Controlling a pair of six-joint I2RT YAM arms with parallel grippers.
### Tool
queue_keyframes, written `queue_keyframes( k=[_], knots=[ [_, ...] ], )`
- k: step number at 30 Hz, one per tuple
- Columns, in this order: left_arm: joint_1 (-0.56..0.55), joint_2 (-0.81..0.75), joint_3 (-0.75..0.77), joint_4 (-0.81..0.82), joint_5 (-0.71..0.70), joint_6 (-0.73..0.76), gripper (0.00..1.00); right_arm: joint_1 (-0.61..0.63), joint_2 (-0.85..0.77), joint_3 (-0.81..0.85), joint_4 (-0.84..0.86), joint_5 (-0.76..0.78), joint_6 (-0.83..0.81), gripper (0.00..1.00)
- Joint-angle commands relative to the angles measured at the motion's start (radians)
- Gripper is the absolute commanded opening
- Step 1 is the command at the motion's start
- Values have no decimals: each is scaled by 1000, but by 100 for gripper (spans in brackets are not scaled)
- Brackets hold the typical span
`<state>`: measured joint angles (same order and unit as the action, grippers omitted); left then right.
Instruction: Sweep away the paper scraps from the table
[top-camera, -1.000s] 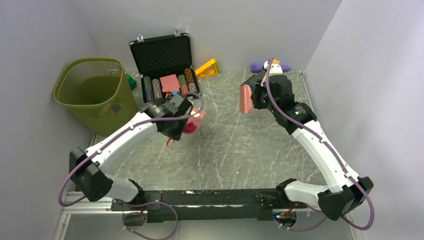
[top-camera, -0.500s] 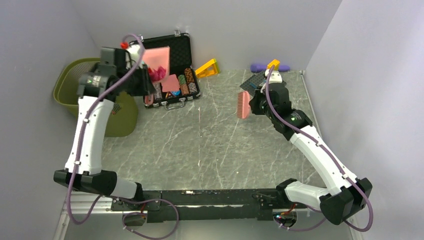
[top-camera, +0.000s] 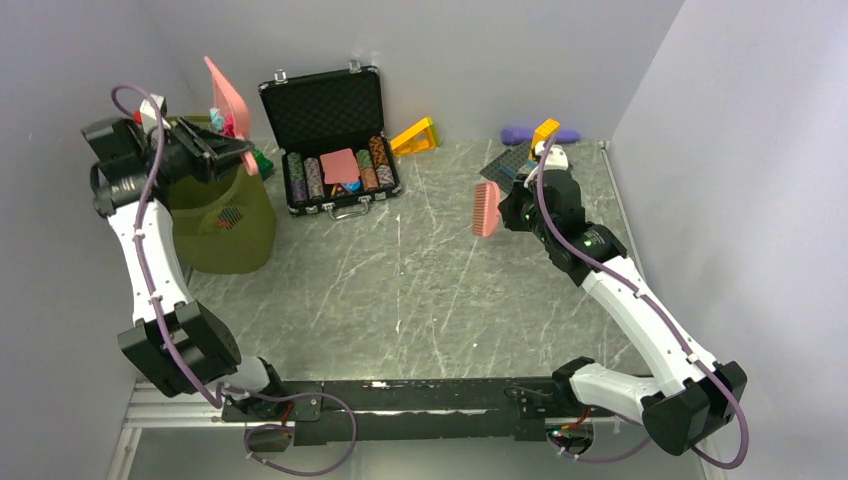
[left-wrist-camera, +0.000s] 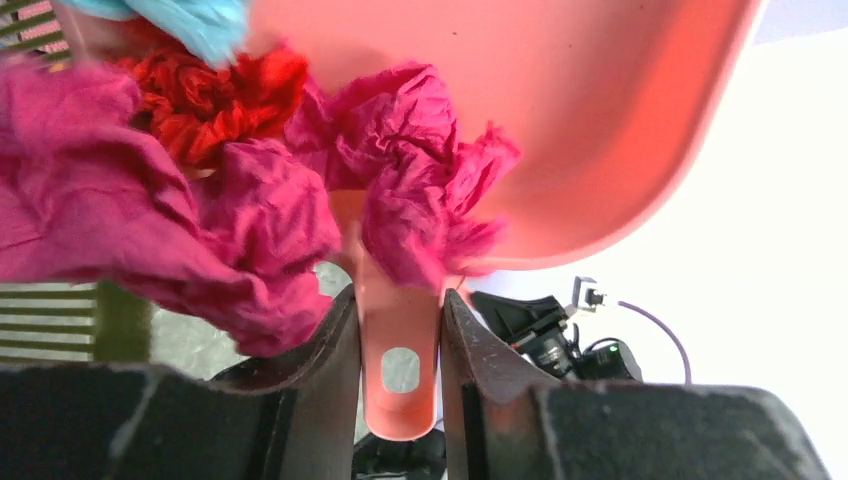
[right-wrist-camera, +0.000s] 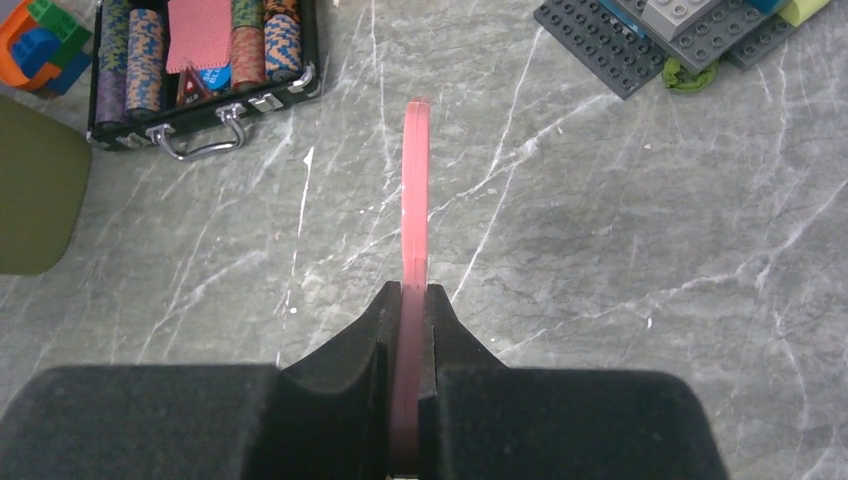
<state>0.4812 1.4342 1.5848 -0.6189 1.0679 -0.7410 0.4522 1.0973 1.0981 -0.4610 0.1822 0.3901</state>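
Observation:
I should use my right gripper to set the pink brush, now held above the grey-green table, down on the bare table (top-camera: 481, 233) (right-wrist-camera: 519, 196), in front of the dark baseplates.
My left gripper (top-camera: 205, 150) is shut on the handle of a pink dustpan (top-camera: 232, 108), held tilted above the olive waste bin (top-camera: 215, 215). In the left wrist view the gripper (left-wrist-camera: 400, 330) clamps the dustpan (left-wrist-camera: 560, 110), and magenta, red and light blue paper scraps (left-wrist-camera: 250, 190) are bunched at its handle end. My right gripper (top-camera: 512, 205) is shut on a pink brush (top-camera: 487, 208), held above the grey-green table (top-camera: 430, 290) at the back right. In the right wrist view the gripper (right-wrist-camera: 405, 305) holds the brush (right-wrist-camera: 415, 190) edge-on. No scraps show on the table.
An open black case of poker chips (top-camera: 335, 165) stands at the back, beside the bin. Toy bricks on dark baseplates (right-wrist-camera: 640, 40) lie at the back right, a yellow wedge (top-camera: 415, 135) and a purple thing (top-camera: 540, 133) lie by the back wall.
My left arm has swung the dustpan with its scraps from beside the chip case up and left, over the bin. My right gripper with the brush has barely moved.

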Motion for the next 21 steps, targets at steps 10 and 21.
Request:
queue_keyframes(
  k=[10, 21],
  knots=[
    [159, 39, -623, 2084, 32, -1620, 0, -4, -49, -9, 64, 19, 20, 0],
    [134, -3, -542, 1967, 107, -1484, 0, -5, -54, -12, 65, 19, 26, 0]
  ],
)
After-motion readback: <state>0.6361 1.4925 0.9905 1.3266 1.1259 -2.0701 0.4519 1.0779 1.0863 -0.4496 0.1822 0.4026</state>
